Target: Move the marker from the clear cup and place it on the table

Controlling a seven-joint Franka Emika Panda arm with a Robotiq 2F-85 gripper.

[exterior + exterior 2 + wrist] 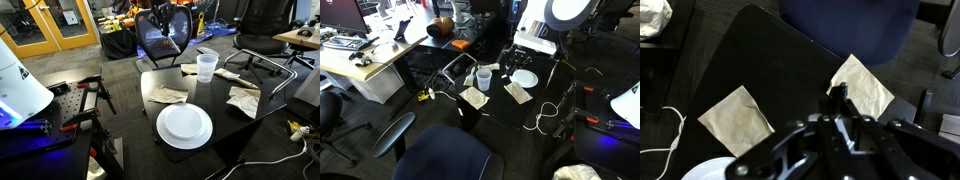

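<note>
The marker will leave my gripper and come to rest on the black table point(171, 78) point(795, 87), just past the paper napkin and short of the clear cup. The marker is still held above the table.
The clear cup point(207, 67) stands upright near the far edge of the glossy black table point(150, 80), and no marker shows in it. It also shows in an exterior view point(482, 77). My gripper point(510, 63) hangs well above the table point(495, 108), between the cup and the plate. In the wrist view the dark fingers point(840, 105) are closed together, and a slim dark stick, the marker point(840, 92), pokes out between the tips, over the table point(760, 60).
A round white plate point(184, 125) lies at the table's near side. Crumpled paper napkins point(168, 95) point(243, 100) point(737, 120) point(862, 85) lie around it. Office chairs point(165, 35) point(445, 155) stand beside the table. A white cable point(262, 165) runs along the floor.
</note>
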